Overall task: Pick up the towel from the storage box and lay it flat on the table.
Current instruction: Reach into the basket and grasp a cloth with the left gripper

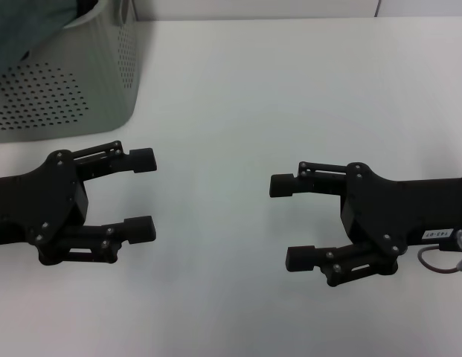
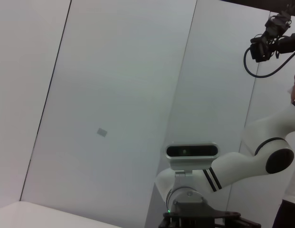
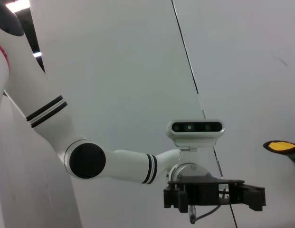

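The top of the dark green towel (image 1: pixel 58 15) lies bunched in the opening of the storage box, and my left gripper should close on it there.
The storage box (image 1: pixel 104 74), pale grey-green with rows of small holes, stands at the table's far left corner in the head view. The dark green towel (image 1: pixel 30 26) lies bunched inside it and hangs over its rim; only part of it shows. My left gripper (image 1: pixel 145 193) hovers open over the white table (image 1: pixel 231 97), just in front of the box, with nothing between its fingers. My right gripper (image 1: pixel 285 222) faces it from the right, also open and holding nothing. The two sets of fingertips are well apart.
The wrist views look across at pale wall panels. The left wrist view shows the right arm's wrist camera (image 2: pixel 191 151); the right wrist view shows the left arm's wrist camera (image 3: pixel 196 128) and gripper (image 3: pixel 214 194). A small yellow and black shape (image 3: pixel 281 146) sits at that view's edge.
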